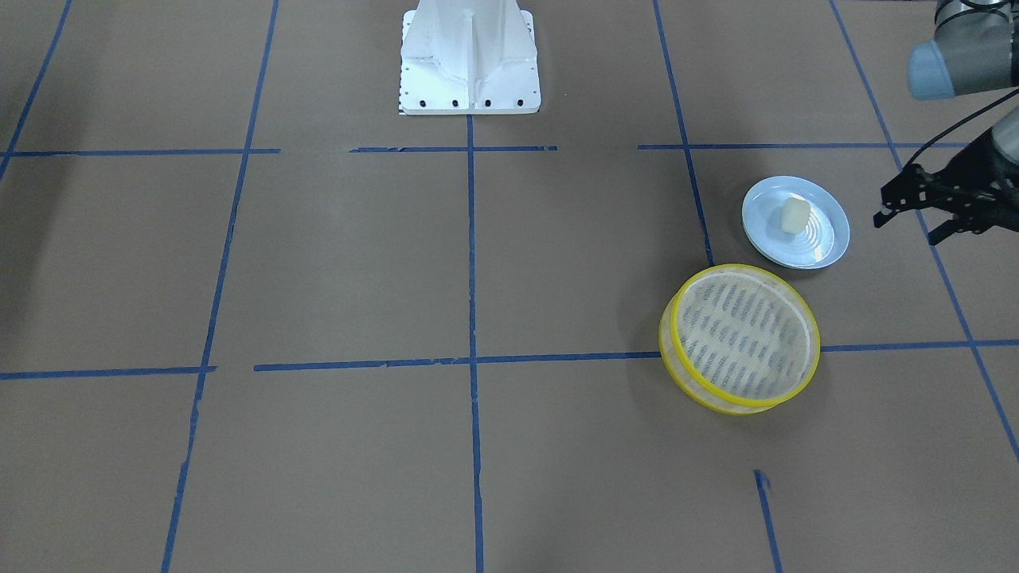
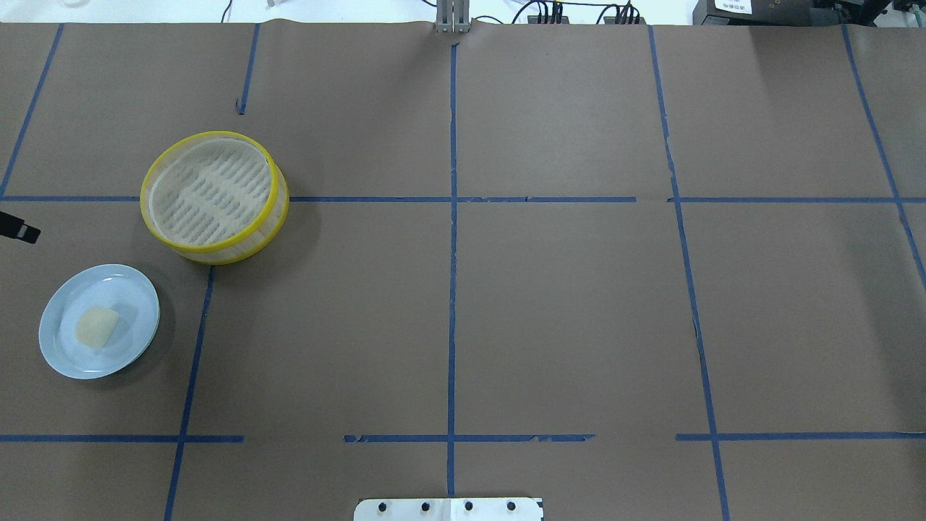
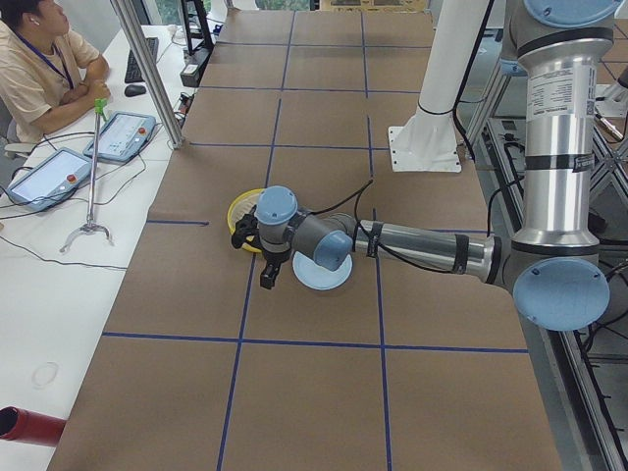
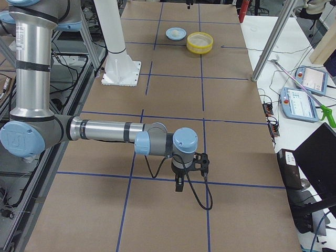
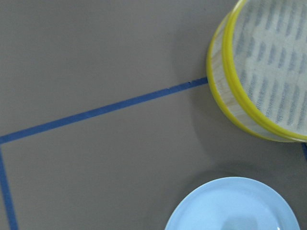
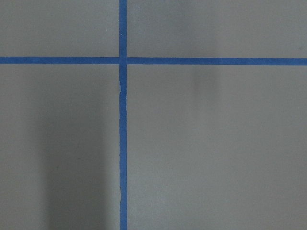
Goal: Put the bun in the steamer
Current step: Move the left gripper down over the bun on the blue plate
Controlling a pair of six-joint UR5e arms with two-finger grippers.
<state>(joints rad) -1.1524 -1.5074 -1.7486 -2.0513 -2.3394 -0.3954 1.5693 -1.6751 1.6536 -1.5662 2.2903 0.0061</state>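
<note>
The steamer stands empty, so next my left gripper should move to the pale blue plate and close on the sides of the cream-white bun (image 1: 795, 214).
The cream-white bun (image 1: 794, 215) lies on a pale blue plate (image 1: 828, 247); both also show in the overhead view, the bun (image 2: 96, 327) on the plate (image 2: 141, 293). The yellow-rimmed steamer (image 1: 740, 338) stands empty beside the plate, also seen from overhead (image 2: 213, 192) and in the left wrist view (image 5: 259, 72). My left gripper (image 1: 907, 228) is open and empty, hovering off to the side of the plate, apart from the bun. My right gripper (image 4: 178, 181) hangs far away over bare table; I cannot tell whether it is open or shut.
A white post's foot (image 1: 470, 56) stands at the middle of the table's back edge. Blue tape lines cross the brown table cover. An operator (image 3: 39, 59) sits beside tablets at a side table, and a control pendant (image 4: 304, 102) lies off the far edge.
</note>
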